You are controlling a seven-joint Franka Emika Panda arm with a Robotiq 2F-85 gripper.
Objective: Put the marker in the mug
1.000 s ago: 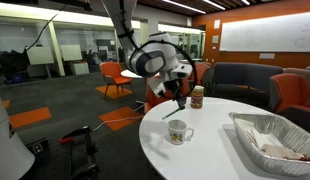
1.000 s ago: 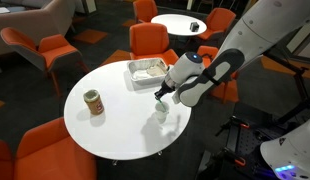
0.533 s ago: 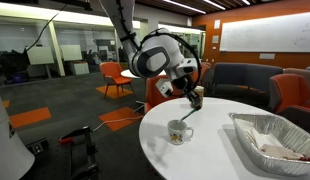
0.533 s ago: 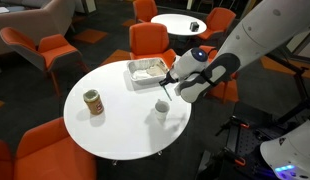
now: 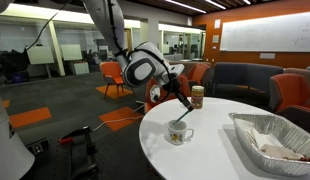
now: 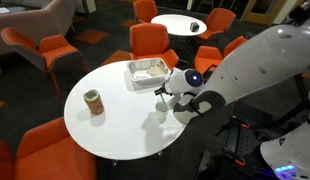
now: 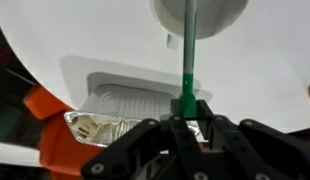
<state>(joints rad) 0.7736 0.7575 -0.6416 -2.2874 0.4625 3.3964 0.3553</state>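
My gripper will let go of the thin green marker inside the small white mug (image 5: 181, 127) (image 7: 195, 14), leaning on the mug's rim near the mug's handle.
The small white mug (image 5: 178, 132) stands on the round white table (image 5: 220, 150), near its edge. My gripper (image 5: 175, 93) hangs above it and is shut on the thin green marker (image 5: 184, 112), which slants down with its lower end at the mug's mouth. In the wrist view my gripper (image 7: 185, 118) clamps the marker (image 7: 187, 55), whose far end reaches into the mug's opening (image 7: 205, 15). In an exterior view my gripper (image 6: 165, 92) sits just over the mug (image 6: 161, 108); the green marker can be seen there, slanting from the gripper down into the mug.
A brown cylindrical jar (image 5: 198, 96) (image 6: 93, 102) stands on the table away from the mug. A foil tray (image 5: 270, 145) (image 6: 147, 72) (image 7: 115, 100) with crumpled paper lies at the other side. Orange chairs (image 6: 155, 40) surround the table.
My wrist has turned and come in over the mug. The marker has swung from beside the mug to pointing down into its mouth.
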